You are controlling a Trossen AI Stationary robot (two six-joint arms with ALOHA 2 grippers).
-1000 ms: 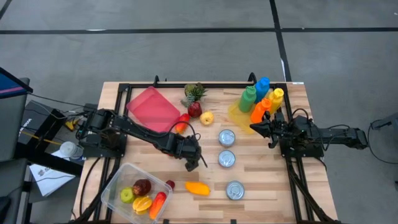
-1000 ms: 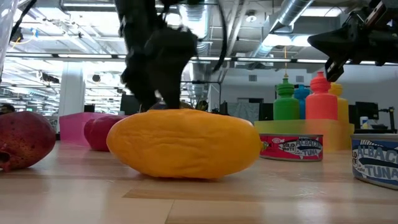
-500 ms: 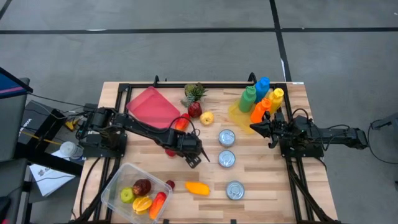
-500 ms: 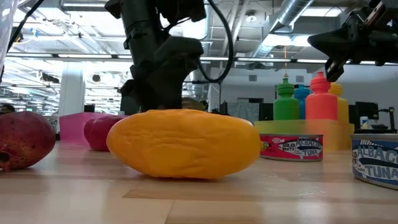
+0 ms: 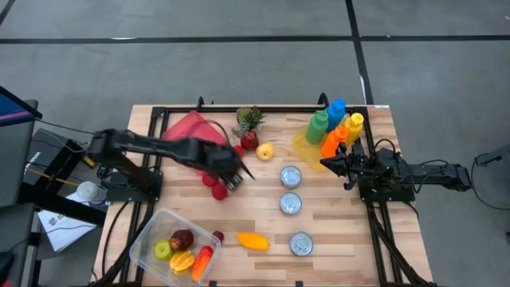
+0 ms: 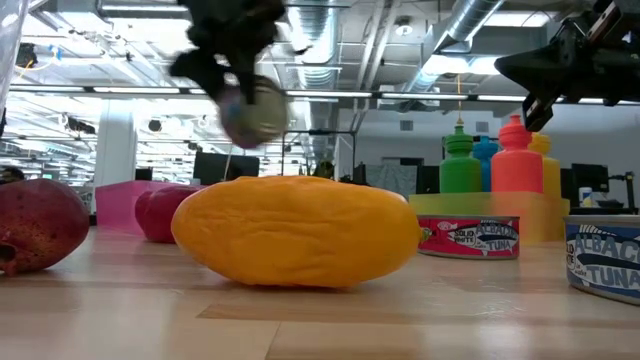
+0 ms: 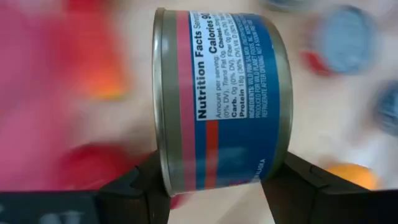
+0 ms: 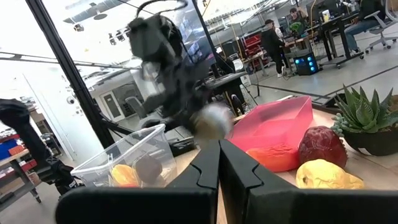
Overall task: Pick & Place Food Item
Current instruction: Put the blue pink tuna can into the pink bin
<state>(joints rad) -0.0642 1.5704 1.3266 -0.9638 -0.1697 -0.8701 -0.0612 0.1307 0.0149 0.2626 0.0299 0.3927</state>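
Note:
Next, my left gripper releases the tuna can on the pink tray (image 5: 184, 146), along the edge of the tray that is nearest to the base of my left arm.
My left gripper (image 5: 232, 175) hangs over the table's middle left, shut on a blue and pink tuna can (image 7: 224, 93). The can also shows raised and blurred in the low view (image 6: 254, 110). A clear container (image 5: 142, 239) with several fruits stands at the near left. An orange-yellow fruit (image 5: 253, 241) lies on the table beside it and fills the low view (image 6: 295, 232). My right gripper (image 5: 325, 165) waits shut at the right side, level above the table. My left gripper pinches the can between its two fingers (image 7: 134, 190), one on each flat end (image 7: 163, 168). The fingers slant steeply down from above. The can lies on its side in the hold, label outward, lifted clear of the table.
Three more cans (image 5: 291, 176) (image 5: 291, 204) (image 5: 301, 243) stand in the middle right. Coloured bottles (image 5: 335, 127) crowd the far right. A pink tray (image 5: 187, 131), a small plant (image 5: 249, 118), red fruits (image 5: 213, 186) and a yellow fruit (image 5: 265, 150) lie at the far side.
My left gripper has risen from the table's middle and swung toward the far left, carrying the can up off the wood. The can now hangs well above the orange-yellow fruit in the low view. The right arm kept still.

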